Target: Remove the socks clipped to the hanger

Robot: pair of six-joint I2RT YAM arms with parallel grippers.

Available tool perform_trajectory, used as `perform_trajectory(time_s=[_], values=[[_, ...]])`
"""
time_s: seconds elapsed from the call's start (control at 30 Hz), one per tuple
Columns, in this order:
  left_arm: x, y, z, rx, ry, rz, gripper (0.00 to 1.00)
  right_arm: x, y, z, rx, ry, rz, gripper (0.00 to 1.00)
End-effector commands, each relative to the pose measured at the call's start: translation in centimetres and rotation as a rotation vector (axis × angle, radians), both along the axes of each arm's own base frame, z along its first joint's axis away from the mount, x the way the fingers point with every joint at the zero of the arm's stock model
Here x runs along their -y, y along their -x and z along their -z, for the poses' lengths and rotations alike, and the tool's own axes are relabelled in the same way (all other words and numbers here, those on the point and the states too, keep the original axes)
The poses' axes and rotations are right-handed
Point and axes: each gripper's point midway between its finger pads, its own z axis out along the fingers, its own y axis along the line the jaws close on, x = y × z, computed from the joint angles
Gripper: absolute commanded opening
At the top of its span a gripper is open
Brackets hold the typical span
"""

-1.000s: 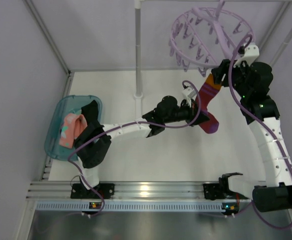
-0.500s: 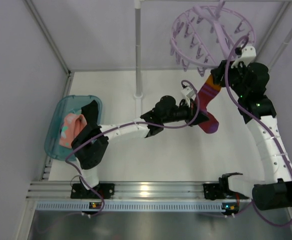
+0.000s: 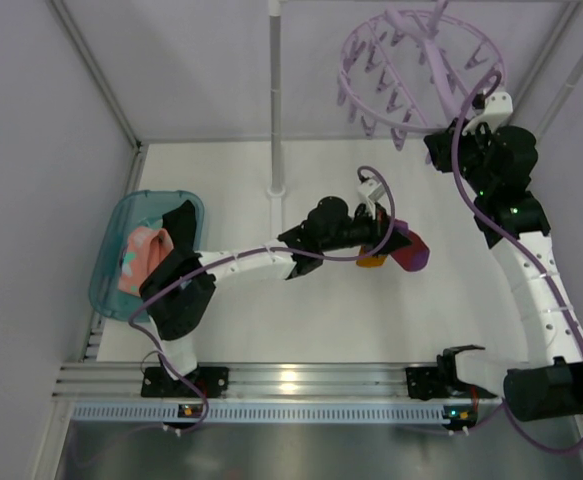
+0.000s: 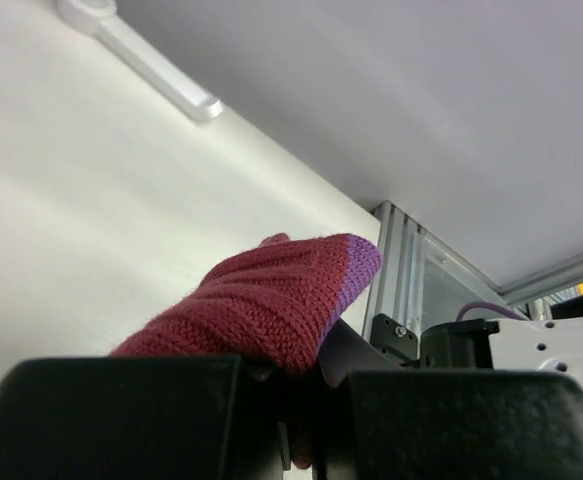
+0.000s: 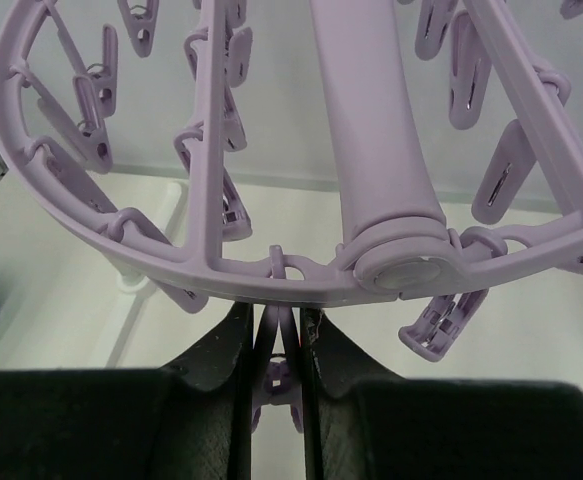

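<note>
The magenta, purple and orange sock will be released by my left gripper in the teal tub (image 3: 178, 262), beside the black sock.
The lilac hanger (image 3: 435, 62) hangs at the back right, and its ring and bar (image 5: 386, 150) fill the right wrist view. My right gripper (image 3: 439, 148) is just under the ring's rim, shut on one lilac peg (image 5: 280, 372) that is pinched between the black fingers. No sock hangs from that peg. The magenta, purple and orange sock (image 3: 408, 252) droops at mid-table from my left gripper (image 3: 383, 240), free of the hanger. In the left wrist view its knitted magenta body with a purple tip (image 4: 271, 300) sticks out from the left gripper (image 4: 306, 372).
A teal tub (image 3: 121, 215) at the left edge holds a salmon pink sock (image 3: 139, 262) and a black sock (image 3: 180, 224). A white pole (image 3: 275, 100) stands on its base at the back centre. Frame rails line the cell's walls.
My right gripper has shut on the peg. The sock has come off the hanger and dropped, now drooping from my left gripper, which has shifted slightly left.
</note>
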Motion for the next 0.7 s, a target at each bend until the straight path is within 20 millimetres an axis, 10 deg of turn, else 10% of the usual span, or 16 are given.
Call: perform_trajectory(time_s=[0.0, 0.23, 0.33, 0.67], values=[[-1.3, -0.9, -1.8, 0.027, 0.048, -0.067, 0.00, -0.5, 0.5, -3.5, 0.110, -0.026, -0.013, 0.00], [-4.9, -3.4, -1.7, 0.037, -0.059, -0.227, 0.00, 0.0, 0.3, -2.8, 0.082, -0.013, 0.016, 0.01], [-8.4, -5.9, -1.4, 0.025, -0.158, -0.357, 0.00, -0.1, 0.4, -2.4, 0.047, -0.010, 0.013, 0.48], [-22.3, -9.4, -1.3, -0.047, -0.226, -0.655, 0.00, 0.9, 1.3, -2.0, -0.007, -0.035, 0.075, 0.97]])
